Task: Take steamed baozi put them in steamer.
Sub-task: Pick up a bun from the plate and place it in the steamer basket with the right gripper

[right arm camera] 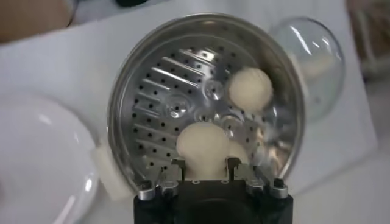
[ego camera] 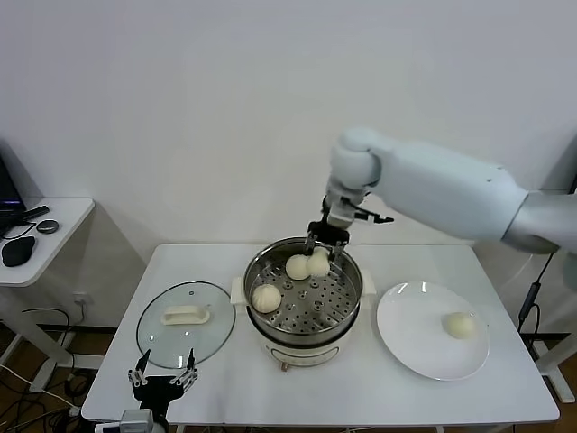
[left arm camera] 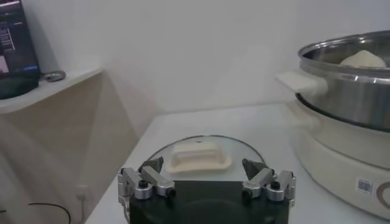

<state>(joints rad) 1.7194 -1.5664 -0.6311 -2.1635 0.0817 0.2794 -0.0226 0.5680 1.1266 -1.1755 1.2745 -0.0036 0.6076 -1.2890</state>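
Observation:
Next, my right gripper releases the baozi on the tray's near edge (ego camera: 299, 321) (right arm camera: 198, 73), next to the baozi that lies closest to the lid.
The steamer (ego camera: 311, 330) stands at the table's middle, its perforated tray (right arm camera: 164, 91) in plain view. My right gripper (ego camera: 323, 245) reaches down over its far rim and is shut on a baozi (right arm camera: 203, 149), held low over the tray (ego camera: 319, 262). A second baozi (ego camera: 297, 267) lies right beside it, and a third (ego camera: 266, 298) lies on the tray's near left (right arm camera: 250, 88). A fourth baozi (ego camera: 460, 325) lies on the white plate (ego camera: 410, 338) to the right. My left gripper (ego camera: 164, 377) is open and empty at the table's front left edge.
The glass lid (ego camera: 158, 338) with its cream handle (left arm camera: 196, 156) lies flat left of the steamer, just beyond my left gripper (left arm camera: 207, 165). The steamer's side handle (left arm camera: 301, 82) juts toward it. A side desk (ego camera: 45, 225) with dark items stands far left.

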